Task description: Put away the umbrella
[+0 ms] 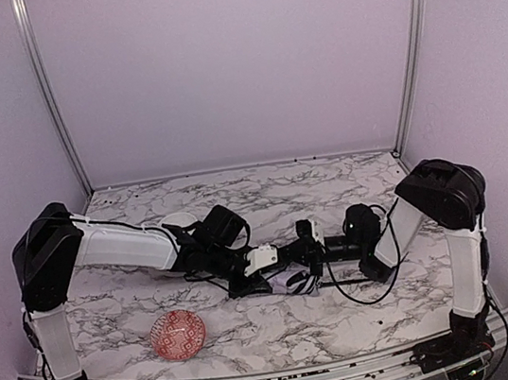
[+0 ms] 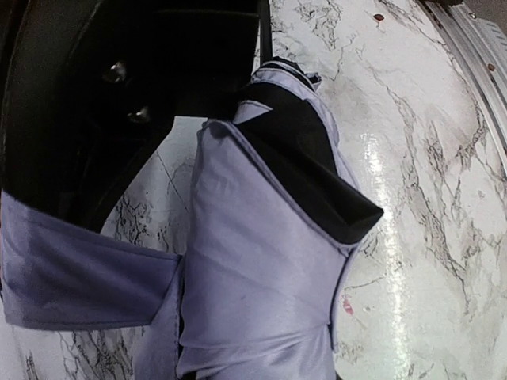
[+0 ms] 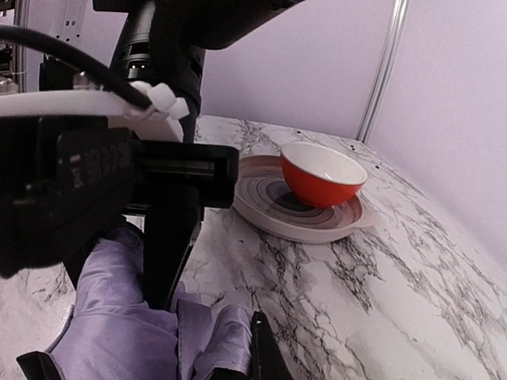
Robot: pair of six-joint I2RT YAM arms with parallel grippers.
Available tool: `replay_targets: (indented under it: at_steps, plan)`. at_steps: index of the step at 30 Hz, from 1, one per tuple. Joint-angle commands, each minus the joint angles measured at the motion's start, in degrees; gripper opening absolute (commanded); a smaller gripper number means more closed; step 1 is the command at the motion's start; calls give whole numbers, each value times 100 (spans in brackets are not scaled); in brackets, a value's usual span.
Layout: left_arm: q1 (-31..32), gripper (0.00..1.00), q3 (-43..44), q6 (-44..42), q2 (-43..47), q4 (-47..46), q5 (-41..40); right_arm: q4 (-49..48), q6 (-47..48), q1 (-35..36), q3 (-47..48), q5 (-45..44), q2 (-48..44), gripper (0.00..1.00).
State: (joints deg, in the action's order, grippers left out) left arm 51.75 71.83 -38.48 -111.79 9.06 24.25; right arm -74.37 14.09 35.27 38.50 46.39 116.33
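The umbrella's strap stands out from its side, so the robot's left gripper needs to keep holding the rolled fabric (image 2: 257, 269) while the right gripper lays the strap over it.
The umbrella (image 1: 292, 281) is a bunched bundle of pale lavender fabric lying on the marble table at centre front, between both arms. In the left wrist view the umbrella (image 2: 253, 261) fills the middle of the frame, with a black inner fold showing, and it hides my left fingers. My left gripper (image 1: 248, 275) is against its left end. My right gripper (image 1: 310, 256) is over its right end. In the right wrist view the fabric (image 3: 119, 317) fills the gap between my two black fingertips (image 3: 265, 348), which are above the table.
A red patterned bowl (image 1: 178, 335) sits near the front left edge. A red bowl with a white inside (image 3: 323, 176) stands on a ringed plate (image 3: 269, 214) further back, behind the left arm (image 3: 158, 182). Purple walls and metal posts (image 1: 53, 96) close in the table (image 1: 330, 188).
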Motion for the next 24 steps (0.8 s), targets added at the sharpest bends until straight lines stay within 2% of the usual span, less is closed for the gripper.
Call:
replay_targets:
  at_steps: [1,5,7,11,18,24]
  plan:
    - [-50,0,-702,870,-331,-1376,-754,-2812,75,35,-385,59,183,0]
    - [-87,0,-715,1050,-552,-1843,-1057,-2370,387,56,-388,256,56,0]
    - [-126,6,-738,1088,-596,-1950,-997,-1966,811,123,-505,233,-117,0]
    - [-205,11,-780,1101,-686,-2040,-950,-1012,2013,399,-675,-55,-443,0]
    - [-355,11,-925,936,-702,-2072,-572,769,4089,894,-954,-1006,-903,0]
    - [-498,13,-1013,1003,-696,-2286,-318,48,4546,1150,-1303,-1618,-609,0]
